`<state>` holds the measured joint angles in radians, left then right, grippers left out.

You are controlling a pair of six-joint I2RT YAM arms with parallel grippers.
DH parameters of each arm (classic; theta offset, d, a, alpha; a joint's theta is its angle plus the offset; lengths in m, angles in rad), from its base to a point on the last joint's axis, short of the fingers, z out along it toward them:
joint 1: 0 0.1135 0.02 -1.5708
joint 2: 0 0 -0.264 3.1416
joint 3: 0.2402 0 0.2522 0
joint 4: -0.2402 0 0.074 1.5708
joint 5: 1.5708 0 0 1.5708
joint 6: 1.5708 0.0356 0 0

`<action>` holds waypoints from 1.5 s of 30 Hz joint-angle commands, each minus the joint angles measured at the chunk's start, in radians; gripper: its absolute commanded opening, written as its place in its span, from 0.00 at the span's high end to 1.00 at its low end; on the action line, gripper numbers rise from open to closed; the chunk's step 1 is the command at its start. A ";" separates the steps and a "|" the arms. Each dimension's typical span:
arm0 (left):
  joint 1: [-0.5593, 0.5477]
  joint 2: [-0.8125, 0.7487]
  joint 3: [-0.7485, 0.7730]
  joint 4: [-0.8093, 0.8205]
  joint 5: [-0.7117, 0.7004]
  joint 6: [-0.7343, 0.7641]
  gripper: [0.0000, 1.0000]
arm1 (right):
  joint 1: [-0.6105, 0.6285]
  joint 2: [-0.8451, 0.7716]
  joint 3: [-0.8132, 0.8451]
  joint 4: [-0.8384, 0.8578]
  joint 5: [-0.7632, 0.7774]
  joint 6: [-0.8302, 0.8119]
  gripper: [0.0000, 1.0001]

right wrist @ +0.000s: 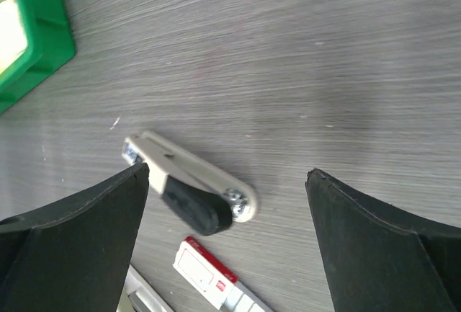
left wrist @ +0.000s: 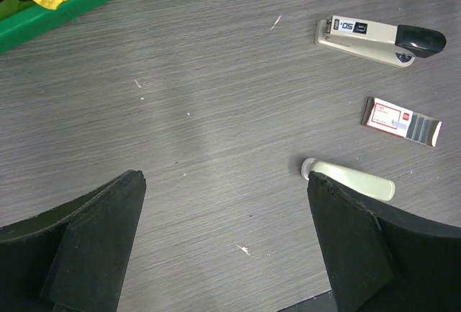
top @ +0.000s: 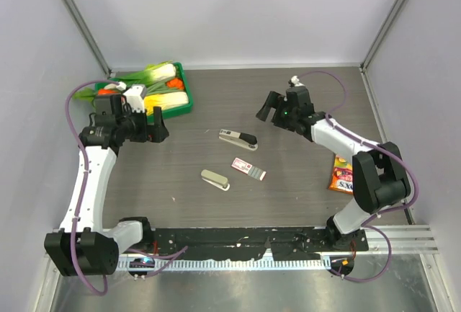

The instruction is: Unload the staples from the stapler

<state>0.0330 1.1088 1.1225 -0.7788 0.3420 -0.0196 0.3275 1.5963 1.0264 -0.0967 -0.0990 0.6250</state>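
Note:
The middle of the beige-olive stapler [top: 216, 179], beside the pink-and-white box, should be reached next by my right gripper, which should close there.
The stapler [top: 238, 137], slim and silver-grey with a black rear end, lies flat near the table's middle; it also shows in the left wrist view [left wrist: 374, 38] and the right wrist view [right wrist: 189, 181]. The staples are hidden; no loose strip shows. My left gripper [top: 157, 125] hovers open well to the stapler's left, with bare table between its fingers [left wrist: 225, 182]. My right gripper [top: 265, 106] hangs open above and to the right of the stapler, whose black end lies under the gap between the fingers [right wrist: 227, 175]. Neither gripper touches anything.
A beige-olive stapler with a white base [top: 215, 179] [left wrist: 353, 181] lies in front of the silver one. A pink-and-white box [top: 248, 169] [left wrist: 400, 119] [right wrist: 209, 272] lies beside it. A green tray [top: 184, 92] of toy vegetables stands back left. A snack packet [top: 341, 175] lies at the right.

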 commanded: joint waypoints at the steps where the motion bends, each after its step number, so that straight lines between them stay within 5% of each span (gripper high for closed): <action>1: -0.001 0.003 0.020 0.022 0.032 0.010 0.00 | 0.088 -0.042 0.081 0.006 0.094 -0.064 0.05; 9: -0.001 0.031 0.042 0.047 0.080 -0.005 0.00 | 0.056 -0.035 0.011 0.261 -0.211 0.097 0.05; 12: -0.001 0.043 0.043 0.039 0.081 0.015 0.00 | 0.021 0.030 0.071 0.252 -0.309 0.128 0.18; 16: -0.002 0.043 0.028 0.023 0.115 0.067 0.00 | 0.197 0.012 0.164 -0.006 0.151 -0.132 0.28; 19: -0.004 0.045 0.011 0.023 0.117 0.092 0.00 | 0.306 -0.028 0.081 0.090 0.274 -0.214 0.30; 23: -0.004 0.063 0.000 0.012 0.123 0.116 0.00 | 0.341 -0.102 -0.032 0.221 0.268 -0.238 0.25; 29: -0.024 0.088 -0.029 0.004 0.131 0.164 0.00 | 0.514 -0.134 -0.071 0.189 0.347 -0.441 0.21; 37: -0.110 0.105 -0.052 -0.023 0.107 0.230 0.00 | 0.717 -0.156 -0.221 0.255 0.364 -0.489 0.20; 45: -0.110 0.100 -0.075 -0.050 0.138 0.233 0.00 | 0.772 -0.064 -0.122 0.172 0.374 -0.547 0.20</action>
<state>-0.0765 1.2201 1.0622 -0.8066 0.4461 0.1944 1.0824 1.4899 0.8165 0.0753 0.2451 0.1310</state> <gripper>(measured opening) 0.996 0.803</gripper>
